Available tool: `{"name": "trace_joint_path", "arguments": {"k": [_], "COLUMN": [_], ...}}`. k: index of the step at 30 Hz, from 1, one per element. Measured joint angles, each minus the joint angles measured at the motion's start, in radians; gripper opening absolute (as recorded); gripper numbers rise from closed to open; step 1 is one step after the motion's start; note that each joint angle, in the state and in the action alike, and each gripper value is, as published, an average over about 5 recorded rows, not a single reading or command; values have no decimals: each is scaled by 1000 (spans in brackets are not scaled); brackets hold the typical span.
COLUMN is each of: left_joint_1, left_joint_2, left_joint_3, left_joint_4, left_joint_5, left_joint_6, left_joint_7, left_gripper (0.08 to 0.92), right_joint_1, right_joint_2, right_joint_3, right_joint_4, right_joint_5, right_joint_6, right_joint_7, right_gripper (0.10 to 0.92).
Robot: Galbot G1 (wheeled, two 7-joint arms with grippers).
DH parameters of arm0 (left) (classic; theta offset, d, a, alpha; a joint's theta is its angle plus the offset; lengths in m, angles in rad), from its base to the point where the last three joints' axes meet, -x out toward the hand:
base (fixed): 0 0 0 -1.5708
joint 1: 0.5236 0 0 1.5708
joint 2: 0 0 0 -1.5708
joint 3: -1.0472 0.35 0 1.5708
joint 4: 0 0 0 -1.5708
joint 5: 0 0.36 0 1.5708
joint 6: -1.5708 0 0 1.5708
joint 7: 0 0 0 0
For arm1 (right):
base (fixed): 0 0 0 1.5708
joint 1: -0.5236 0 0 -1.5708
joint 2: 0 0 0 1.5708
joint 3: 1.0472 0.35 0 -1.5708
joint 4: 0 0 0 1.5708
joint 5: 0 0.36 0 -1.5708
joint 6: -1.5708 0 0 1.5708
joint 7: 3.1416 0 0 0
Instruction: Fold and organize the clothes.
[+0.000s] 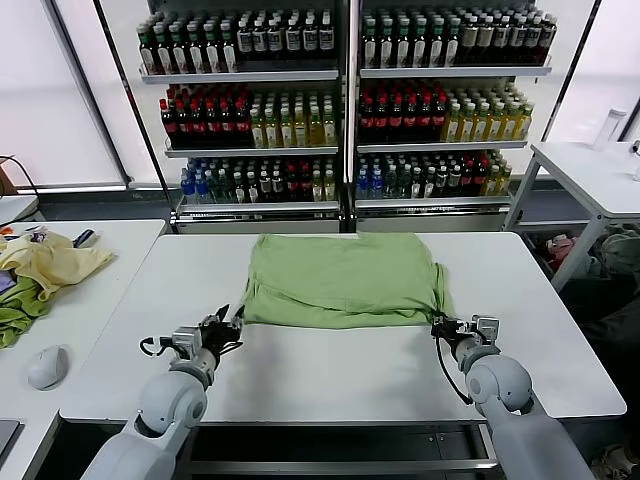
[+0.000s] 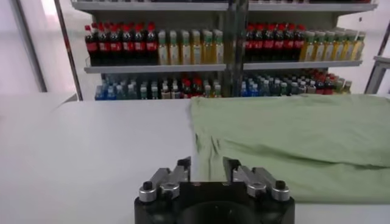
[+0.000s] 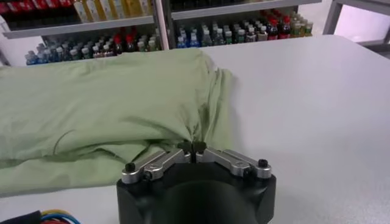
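Observation:
The light green shirt reaches the table's far edge, so my left gripper needs to grasp its near corner (image 1: 250, 316) and both grippers should pull it closer before folding.
The light green shirt (image 1: 345, 278) lies folded and flat on the white table (image 1: 330, 370), with no collar or patch showing. My left gripper (image 1: 224, 326) is open at the shirt's near left corner. In the left wrist view its fingers (image 2: 207, 164) stand apart, with the shirt's edge (image 2: 292, 140) just ahead of and between them. My right gripper (image 1: 440, 325) is at the shirt's near right corner. In the right wrist view its fingertips (image 3: 192, 147) are pressed together on the puckered edge of the shirt (image 3: 103, 103).
Shelves of bottles (image 1: 340, 100) stand behind the table. A side table at the left carries a pale yellow garment (image 1: 50, 262), a darker green cloth (image 1: 18, 310) and a mouse (image 1: 46, 366). Another white table (image 1: 590, 170) stands at the right rear.

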Motion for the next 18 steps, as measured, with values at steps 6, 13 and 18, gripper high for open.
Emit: {"name": "trace_joint_path", "arguments": {"k": [6, 13, 18], "left_joint_1": [-35, -55, -74], "left_joint_2": [-22, -32, -37], "left_joint_3": [30, 54, 57], "left_joint_4": [50, 88, 112], "left_joint_5": [27, 40, 32], "left_joint_6": [13, 32, 37], "left_joint_7": [-21, -32, -37], "left_gripper": [684, 779, 649], "right_joint_1": [3, 8, 11], "right_joint_2": [-4, -8, -9], "right_joint_3": [1, -1, -4], "right_joint_4": [-1, -3, -4], "right_joint_5": [0, 1, 1], "right_joint_6": [0, 0, 0], "right_joint_7": [-2, -5, -7], "right_gripper": [113, 113, 113]}}
